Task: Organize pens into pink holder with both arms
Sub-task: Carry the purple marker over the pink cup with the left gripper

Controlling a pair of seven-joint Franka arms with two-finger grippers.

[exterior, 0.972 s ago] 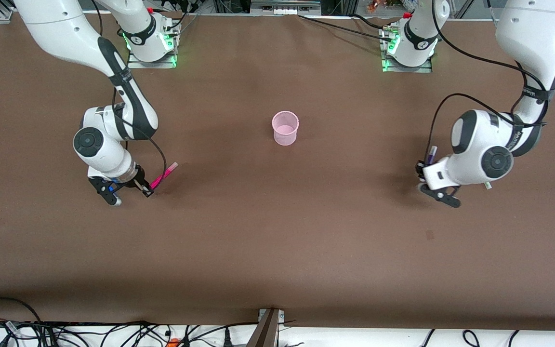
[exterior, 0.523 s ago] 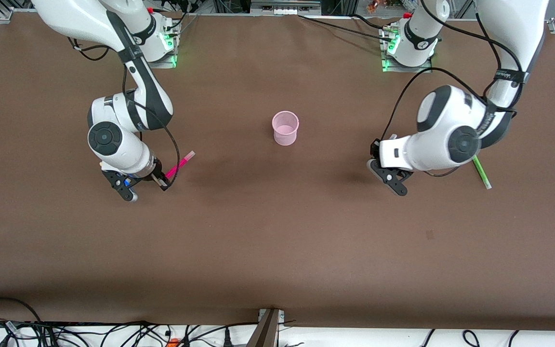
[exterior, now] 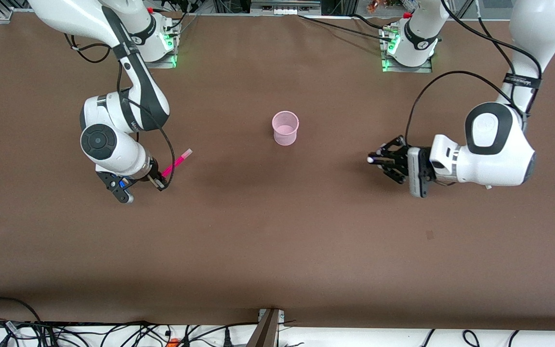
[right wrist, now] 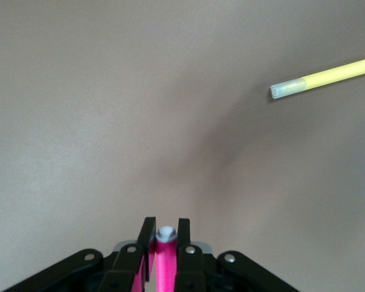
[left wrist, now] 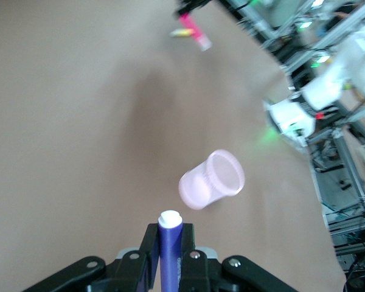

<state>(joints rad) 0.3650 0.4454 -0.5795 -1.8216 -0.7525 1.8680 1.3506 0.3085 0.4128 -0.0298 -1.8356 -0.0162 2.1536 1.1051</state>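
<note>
Next, my left gripper releases the dark purple pen, now held above the table, inside the empty pink holder [exterior: 282, 127] [left wrist: 214, 180] that stands in the middle of the table, so the pen leans on the holder's side.
The pink holder [exterior: 285, 128] stands upright mid-table and also shows in the left wrist view [left wrist: 212, 180]. My left gripper [exterior: 377, 159] is shut on the dark purple pen [left wrist: 169, 243]. It holds the pen above the table toward the left arm's end, pale cap pointing at the holder. My right gripper [exterior: 161, 182] is shut on the magenta pen [exterior: 176, 164], low over the table toward the right arm's end. The pen also shows between its fingers in the right wrist view [right wrist: 166, 246]. The yellow pen [right wrist: 328, 78] lies flat on the table. The green pen is hidden by the left arm.
Brown table [exterior: 277, 241] with the two arm bases [exterior: 152, 43] [exterior: 407, 48] along its edge farthest from the front camera. Cables hang past the edge nearest that camera [exterior: 113, 332]. A small dark mark [exterior: 429, 234] is on the cloth.
My left gripper has swung toward the holder with the purple pen and turned it level, covering the green pen. My right gripper drifted slightly toward the holder, magenta pen still held.
</note>
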